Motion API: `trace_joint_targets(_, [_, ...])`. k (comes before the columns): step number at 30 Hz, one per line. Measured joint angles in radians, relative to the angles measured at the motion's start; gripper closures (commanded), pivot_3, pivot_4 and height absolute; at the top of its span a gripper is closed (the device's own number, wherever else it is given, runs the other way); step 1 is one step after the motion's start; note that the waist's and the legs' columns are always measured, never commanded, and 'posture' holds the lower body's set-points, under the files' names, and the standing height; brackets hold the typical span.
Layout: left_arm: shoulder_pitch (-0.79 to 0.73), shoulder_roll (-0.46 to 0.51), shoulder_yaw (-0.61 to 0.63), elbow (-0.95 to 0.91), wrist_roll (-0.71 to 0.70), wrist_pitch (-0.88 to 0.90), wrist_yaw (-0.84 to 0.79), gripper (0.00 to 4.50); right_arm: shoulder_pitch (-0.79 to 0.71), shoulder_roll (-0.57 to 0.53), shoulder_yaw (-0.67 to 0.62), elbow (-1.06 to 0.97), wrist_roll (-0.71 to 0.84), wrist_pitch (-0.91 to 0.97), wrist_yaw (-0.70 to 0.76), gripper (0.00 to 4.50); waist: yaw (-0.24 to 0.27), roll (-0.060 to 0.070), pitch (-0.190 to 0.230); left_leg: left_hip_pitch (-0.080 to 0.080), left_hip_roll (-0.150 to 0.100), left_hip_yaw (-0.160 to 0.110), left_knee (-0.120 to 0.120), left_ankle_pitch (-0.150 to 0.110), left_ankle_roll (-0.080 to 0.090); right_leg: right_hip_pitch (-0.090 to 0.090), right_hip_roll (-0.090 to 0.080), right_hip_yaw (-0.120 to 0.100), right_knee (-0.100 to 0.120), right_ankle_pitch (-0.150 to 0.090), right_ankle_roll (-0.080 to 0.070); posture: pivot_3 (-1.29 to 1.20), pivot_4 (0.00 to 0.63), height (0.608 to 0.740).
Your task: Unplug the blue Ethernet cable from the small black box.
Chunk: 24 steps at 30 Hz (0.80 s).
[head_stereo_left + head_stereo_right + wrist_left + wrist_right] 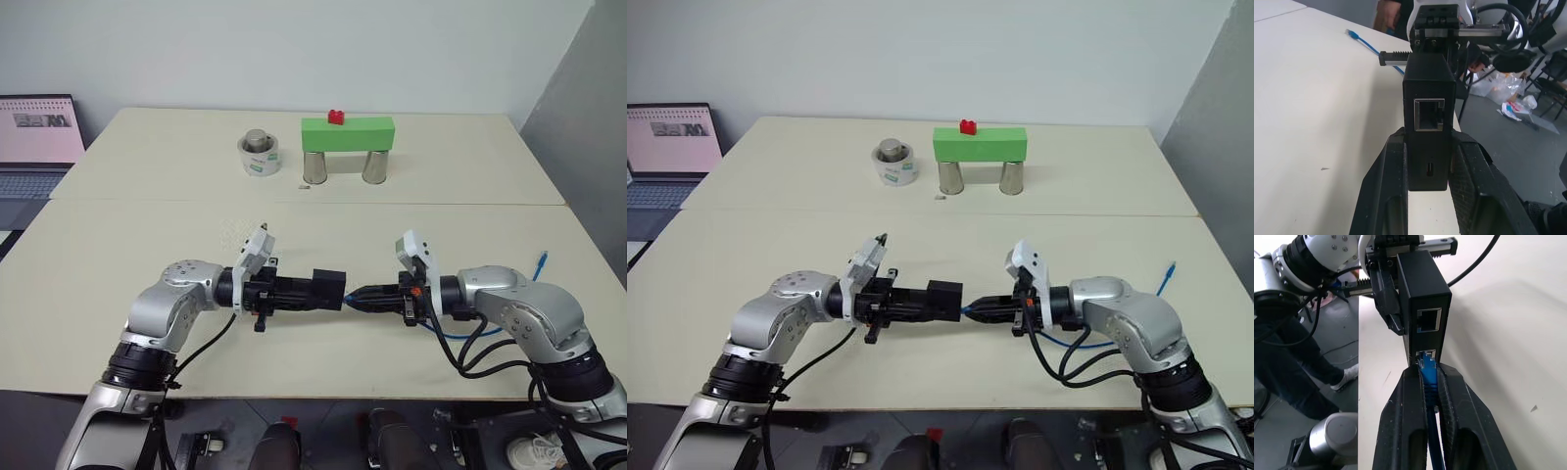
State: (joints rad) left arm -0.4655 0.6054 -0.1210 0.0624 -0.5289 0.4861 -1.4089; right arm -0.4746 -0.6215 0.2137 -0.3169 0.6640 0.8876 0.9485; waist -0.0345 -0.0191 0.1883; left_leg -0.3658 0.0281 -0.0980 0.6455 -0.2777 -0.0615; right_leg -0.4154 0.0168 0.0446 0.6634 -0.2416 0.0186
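The robot's right gripper will set the plug of the blue Ethernet cable down on the table (439, 233) between itself and the long seam behind it. The plug is now in the box's lower port.
The small black box (329, 288) hangs above the table's near part, with my left gripper (310, 291) shut on its sides. In the left wrist view the box (1428, 83) stands between my fingers (1393, 186) and shows an empty port. My right gripper (1428, 370) faces it from the right, shut on the plug of the blue Ethernet cable (1428, 374). The plug's tip sits in the box's lower port; the upper port (1429, 319) is empty. The cable trails back under my right arm, and its free end (541, 259) lies on the table.
At the back stand a green block (347, 133) on two metal cans, with a red piece on top, and a white roll (260, 155). A laptop (39, 137) sits at the far left. The table's front edge (323, 397) runs well in front of both grippers. A person's legs (1293, 367) show beside the table.
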Motion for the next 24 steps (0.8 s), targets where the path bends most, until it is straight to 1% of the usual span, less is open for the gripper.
trace_joint_targets(4, [0.001,0.06,0.025,0.065,0.039,-0.028,0.005,3.73,0.022,-0.055,-0.015,0.002,-0.014,0.0,0.013,4.46,-0.001,0.0,0.0,0.0,0.0,0.0,-0.001,0.0,0.0,-0.001,0.0,0.0,0.0,0.0,0.0,0.0,0.15,0.74])
trace_joint_targets(11, [0.001,0.062,0.04,0.07,0.043,-0.04,0.024,3.73,0.034,-0.072,-0.033,0.003,-0.017,-0.009,0.012,4.46,0.0,0.0,0.0,-0.001,0.0,0.0,0.0,0.0,0.0,-0.002,0.0,0.0,0.0,0.0,0.0,0.0,0.15,0.74])
trace_joint_targets(14, [0.003,0.061,0.043,0.068,0.043,-0.04,0.038,3.73,0.028,-0.066,-0.055,0.05,-0.058,-0.064,-0.019,4.46,0.0,0.0,0.0,-0.001,0.0,0.0,0.0,0.0,0.0,-0.002,0.0,0.0,0.0,0.0,0.0,0.0,0.15,0.74])
trace_joint_targets(18, [0.035,0.059,0.055,0.059,0.05,-0.047,0.09,3.73,-0.049,-0.042,-0.107,0.331,-0.243,-0.255,-0.177,4.46,-0.002,0.0,0.0,-0.001,-0.001,0.004,0.0,0.0,0.0,-0.002,-0.001,0.003,0.0,0.001,0.002,0.0,0.15,0.74])
trace_joint_targets(19, [0.043,0.056,0.056,0.058,0.056,-0.046,0.102,3.73,-0.077,-0.028,-0.123,0.422,-0.308,-0.325,-0.24,4.46,-0.002,0.0,0.0,-0.001,-0.001,0.004,0.0,0.0,0.0,-0.003,0.0,0.003,0.0,0.001,0.002,0.0,0.15,0.74])
trace_joint_targets(22, [0.044,0.045,0.06,0.048,0.058,-0.046,0.134,3.73,-0.142,0.027,-0.121,0.634,-0.449,-0.48,-0.385,4.46,-0.005,0.0,0.0,-0.003,0.0,0.004,-0.001,0.0,0.0,-0.005,0.0,0.003,0.001,0.001,0.001,0.0,0.15,0.74])
trace_joint_targets(24, [0.045,0.039,0.06,0.039,0.06,-0.04,0.153,3.73,-0.172,0.061,-0.119,0.76,-0.517,-0.553,-0.46,3.76,-0.006,0.0,0.0,-0.004,0.0,0.004,-0.001,0.0,0.0,-0.005,0.0,0.003,0.001,0.001,0.0,0.0,0.15,0.74])
